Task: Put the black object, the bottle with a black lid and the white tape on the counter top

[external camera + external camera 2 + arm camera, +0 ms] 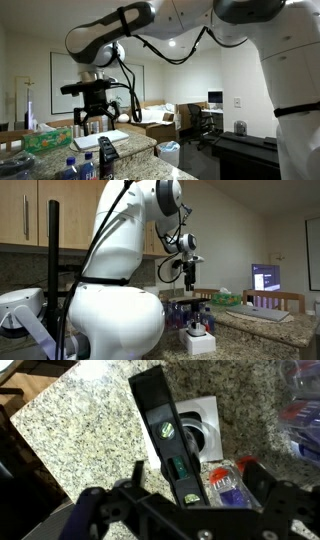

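The black object's end (104, 142) (191, 495) is beside the small bottle with a blue cap, and my gripper will close on it across the object's last green window.
The black object (163, 430), a long black bar with small green windows, rests raised above the granite counter top (70, 430). Its near end reaches between my fingers in the wrist view. My gripper (190, 495) is open, empty and hangs above it; it also shows in both exterior views (96, 118) (190, 278). A white square piece with a dark round hole (202, 422), perhaps the white tape, lies below the bar. I cannot make out the bottle with a black lid. The counter top also shows in both exterior views (55, 143) (262, 330).
A small bottle with a blue cap and a red mark on its label (223, 484) stands by my right finger. Blue-capped clear bottles (300, 405) (80, 165) stand nearby. A white box (197, 342) sits under the gripper. A tissue box (226, 298) and a monitor (266, 277) are beyond.
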Controlling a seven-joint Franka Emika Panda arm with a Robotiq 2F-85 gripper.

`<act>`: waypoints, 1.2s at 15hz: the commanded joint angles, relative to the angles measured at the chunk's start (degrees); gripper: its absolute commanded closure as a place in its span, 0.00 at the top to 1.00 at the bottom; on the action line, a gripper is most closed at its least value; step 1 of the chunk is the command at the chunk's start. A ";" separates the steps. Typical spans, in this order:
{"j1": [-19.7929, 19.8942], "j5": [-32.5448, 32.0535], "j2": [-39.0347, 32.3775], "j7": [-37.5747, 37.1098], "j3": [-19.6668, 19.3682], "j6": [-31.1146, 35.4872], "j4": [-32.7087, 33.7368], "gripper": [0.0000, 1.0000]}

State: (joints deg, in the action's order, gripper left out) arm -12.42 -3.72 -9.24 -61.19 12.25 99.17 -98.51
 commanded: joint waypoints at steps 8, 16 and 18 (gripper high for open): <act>0.13 -2.23 -0.24 13.94 -2.21 8.26 -2.27 1.00; 0.81 -1.71 0.13 20.83 -4.94 11.20 -3.90 1.00; 0.89 -0.68 -0.62 23.60 -4.93 12.06 -3.86 1.00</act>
State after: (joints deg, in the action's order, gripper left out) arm -12.13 -5.75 -10.51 -42.19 7.21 108.56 -100.22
